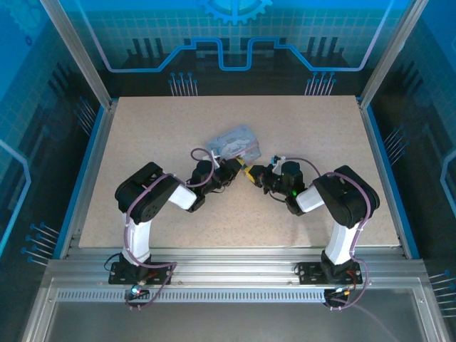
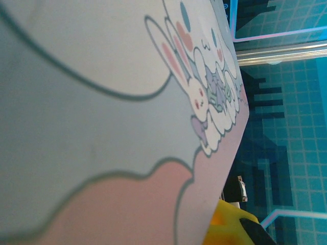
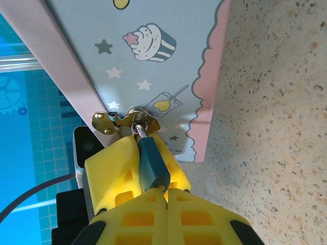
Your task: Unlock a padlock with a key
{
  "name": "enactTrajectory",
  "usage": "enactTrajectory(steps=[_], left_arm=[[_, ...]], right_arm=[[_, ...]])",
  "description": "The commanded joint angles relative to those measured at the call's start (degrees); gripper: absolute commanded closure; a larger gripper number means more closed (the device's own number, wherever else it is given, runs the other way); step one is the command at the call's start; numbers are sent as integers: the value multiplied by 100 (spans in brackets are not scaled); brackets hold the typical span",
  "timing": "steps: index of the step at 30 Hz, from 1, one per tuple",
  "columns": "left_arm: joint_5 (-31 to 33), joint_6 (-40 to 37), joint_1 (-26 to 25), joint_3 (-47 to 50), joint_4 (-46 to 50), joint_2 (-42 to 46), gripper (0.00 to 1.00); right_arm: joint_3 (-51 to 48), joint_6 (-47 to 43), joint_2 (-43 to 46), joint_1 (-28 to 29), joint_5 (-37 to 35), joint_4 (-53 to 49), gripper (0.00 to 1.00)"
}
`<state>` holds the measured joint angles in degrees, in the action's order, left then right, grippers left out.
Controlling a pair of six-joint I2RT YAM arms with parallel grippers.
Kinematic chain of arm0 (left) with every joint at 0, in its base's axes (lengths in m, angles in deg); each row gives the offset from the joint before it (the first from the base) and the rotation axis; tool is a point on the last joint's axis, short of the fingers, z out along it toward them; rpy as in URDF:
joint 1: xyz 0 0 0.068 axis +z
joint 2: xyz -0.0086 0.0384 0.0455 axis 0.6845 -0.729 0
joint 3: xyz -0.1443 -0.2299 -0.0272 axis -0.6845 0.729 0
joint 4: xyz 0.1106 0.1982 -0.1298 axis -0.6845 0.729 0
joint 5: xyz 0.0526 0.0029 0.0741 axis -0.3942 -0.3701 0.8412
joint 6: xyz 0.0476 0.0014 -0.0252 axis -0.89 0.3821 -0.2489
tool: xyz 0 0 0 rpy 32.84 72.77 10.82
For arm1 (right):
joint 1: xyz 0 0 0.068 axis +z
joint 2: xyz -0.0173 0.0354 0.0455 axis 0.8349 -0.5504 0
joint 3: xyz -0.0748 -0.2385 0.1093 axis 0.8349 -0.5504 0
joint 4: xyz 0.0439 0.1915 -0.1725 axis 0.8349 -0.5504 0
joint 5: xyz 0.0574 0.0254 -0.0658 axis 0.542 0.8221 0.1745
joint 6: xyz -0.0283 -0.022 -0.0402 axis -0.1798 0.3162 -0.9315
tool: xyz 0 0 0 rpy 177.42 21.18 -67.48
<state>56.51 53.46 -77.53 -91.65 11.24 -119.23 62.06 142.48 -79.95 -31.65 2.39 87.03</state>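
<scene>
The box is tipped up crooked between the robot's grippers, so the right gripper will let go of the key, back away until the box lies flat, then grip the key [image 3: 163, 188] again.
A teal padlock [image 3: 152, 162] hangs from the brass hasp [image 3: 134, 120] of a pastel cartoon-print box [image 3: 153, 61]. The box is tipped up off the table, between the two arms [image 1: 231, 142]. My left gripper [image 3: 145, 144] is shut on the padlock body, one yellow finger on each flat side. My right gripper [image 3: 167, 194] is shut at the padlock's keyhole end; the key is hidden between its pads. In the top view the left gripper [image 1: 239, 171] and right gripper [image 1: 256, 175] meet tip to tip. A yellow finger [image 2: 230, 228] shows below the box's face [image 2: 102, 102].
The speckled beige table [image 1: 157, 128] lies open around the box on all sides. Aluminium frame posts [image 1: 78, 57] and blue patterned walls enclose it. The left wrist camera housing [image 3: 84, 148] sits close to the hasp.
</scene>
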Motion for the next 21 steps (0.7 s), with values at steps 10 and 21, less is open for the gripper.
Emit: enactTrajectory(steps=[10, 21], left_arm=[[-1334, -92, -371, 84, -110, 117, 100], [-1288, -439, -89, 156, 826, 401, 100]], right_arm=[[157, -569, 467, -98, 58, -555, 98], [-469, -1145, 1139, -269, 208, -1303, 80]])
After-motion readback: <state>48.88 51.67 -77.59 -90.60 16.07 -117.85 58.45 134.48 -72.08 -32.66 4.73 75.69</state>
